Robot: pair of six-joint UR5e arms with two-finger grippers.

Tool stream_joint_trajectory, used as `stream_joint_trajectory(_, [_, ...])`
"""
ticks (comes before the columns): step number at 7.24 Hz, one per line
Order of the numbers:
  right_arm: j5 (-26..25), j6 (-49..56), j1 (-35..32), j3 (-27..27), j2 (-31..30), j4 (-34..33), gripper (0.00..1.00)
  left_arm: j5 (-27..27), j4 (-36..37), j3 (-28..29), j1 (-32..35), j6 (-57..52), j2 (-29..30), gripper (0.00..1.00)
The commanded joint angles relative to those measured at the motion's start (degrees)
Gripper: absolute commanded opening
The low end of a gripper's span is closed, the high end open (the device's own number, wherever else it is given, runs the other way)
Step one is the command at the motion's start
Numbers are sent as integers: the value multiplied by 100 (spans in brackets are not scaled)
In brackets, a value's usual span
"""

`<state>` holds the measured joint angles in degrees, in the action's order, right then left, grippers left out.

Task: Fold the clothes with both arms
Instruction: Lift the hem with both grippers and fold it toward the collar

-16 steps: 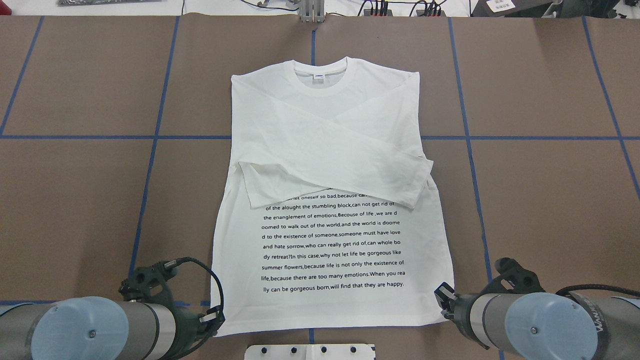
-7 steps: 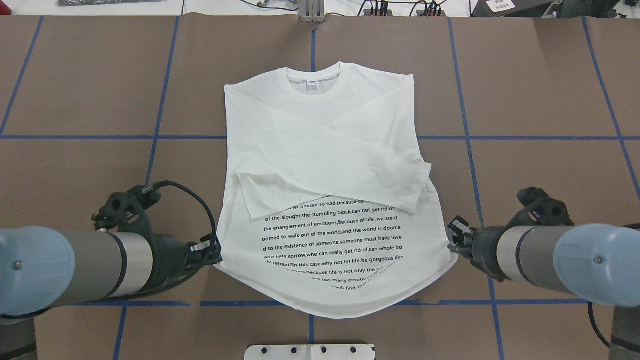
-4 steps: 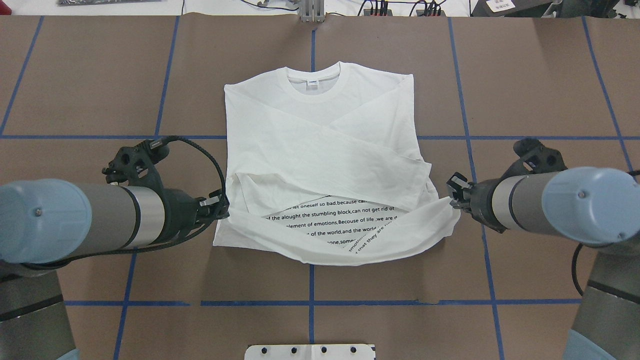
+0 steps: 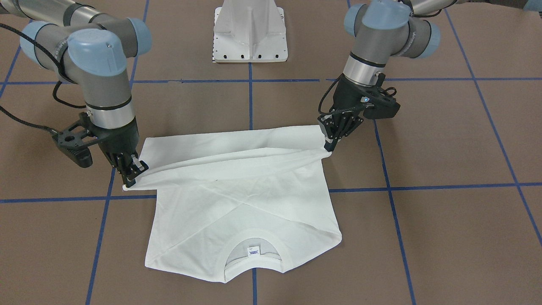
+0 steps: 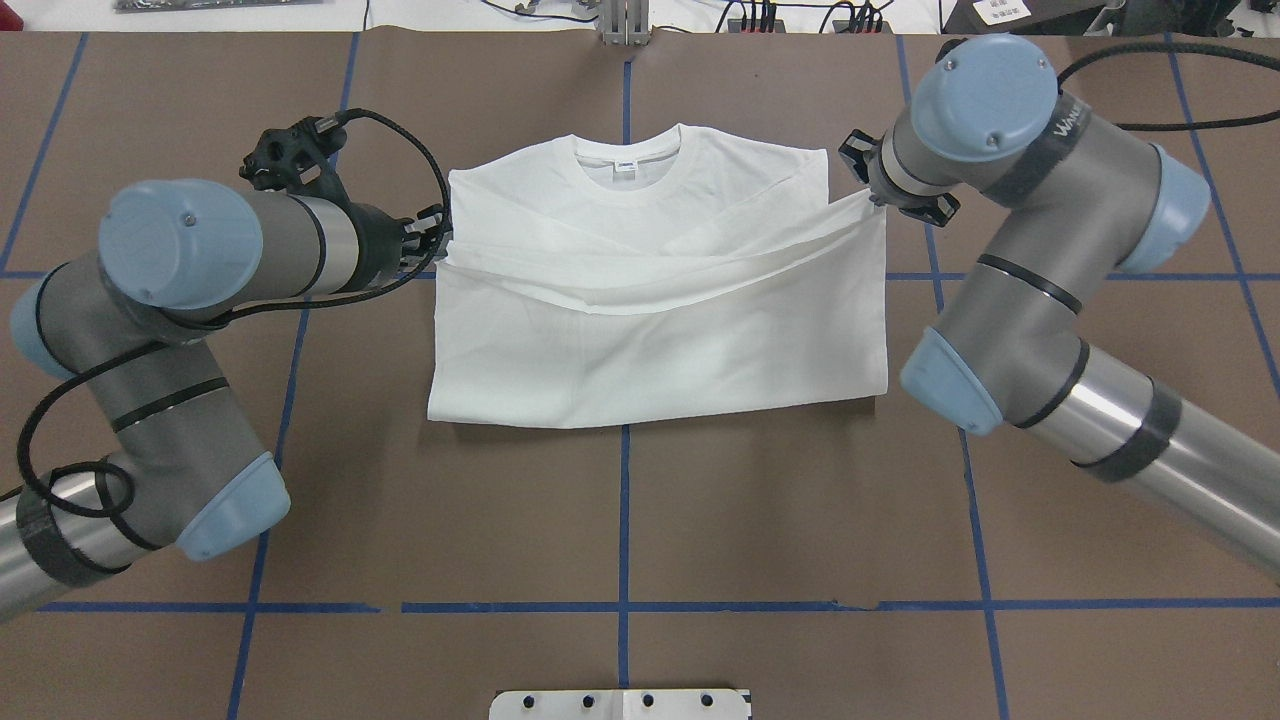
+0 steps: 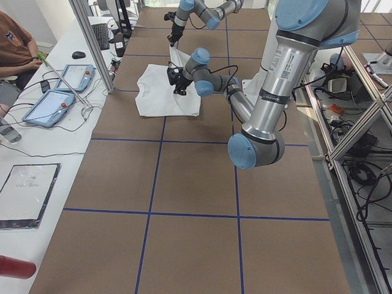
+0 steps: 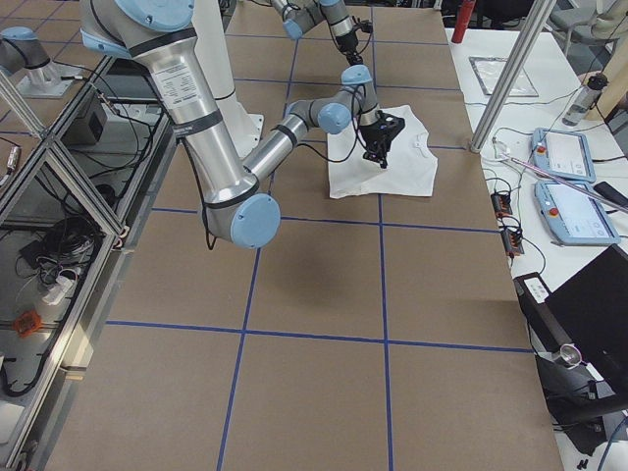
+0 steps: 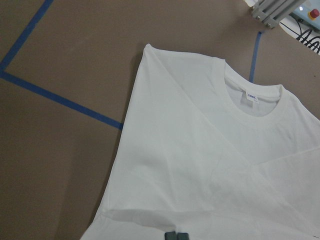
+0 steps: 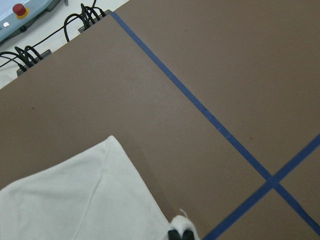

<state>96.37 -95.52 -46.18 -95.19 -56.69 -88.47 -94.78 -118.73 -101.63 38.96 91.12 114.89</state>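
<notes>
Next, my left gripper lets go of the hem corner on the T-shirt's outer shoulder corner [image 4: 341, 234] [image 8: 146, 56], straight ahead past the T-shirt's folded edge.
The white long-sleeved T-shirt [image 5: 650, 340] lies on the brown table, collar [image 5: 628, 172] at the far side. Its lower half is folded up over the chest, so the printed text is hidden. My left gripper [image 5: 437, 238] is shut on one hem corner, near the shirt's left shoulder. My right gripper [image 5: 872, 196] is shut on the other hem corner, near the right shoulder. In the front view the left gripper [image 4: 328, 147] and the right gripper [image 4: 129, 180] hold the hem [image 4: 237, 163] slightly raised, sagging between them. The left wrist view shows the collar and neck label [image 8: 250, 97].
The white pedestal base [image 4: 250, 31] stands at the robot's side of the table. Blue tape lines [image 5: 625, 520] grid the brown surface. A metal post [image 5: 625, 22] and cables sit at the far edge. Tablets [image 6: 58, 92] and a seated person [image 6: 12, 40] are beyond it.
Both grippers have carried the hem corners from the near edge toward the collar. The lower half has folded over the crossed sleeves, and the printed text is now covered.
</notes>
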Motion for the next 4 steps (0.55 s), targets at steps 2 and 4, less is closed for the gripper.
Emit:
stream_joint_trajectory(2, [-39, 24, -137, 1876, 729, 1126, 0, 414, -886, 1508, 270, -137, 654, 0])
stream_joint_trajectory(4, [-57, 7, -120, 2335, 860, 1262, 0, 643, -1730, 2408, 279, -156, 859, 0])
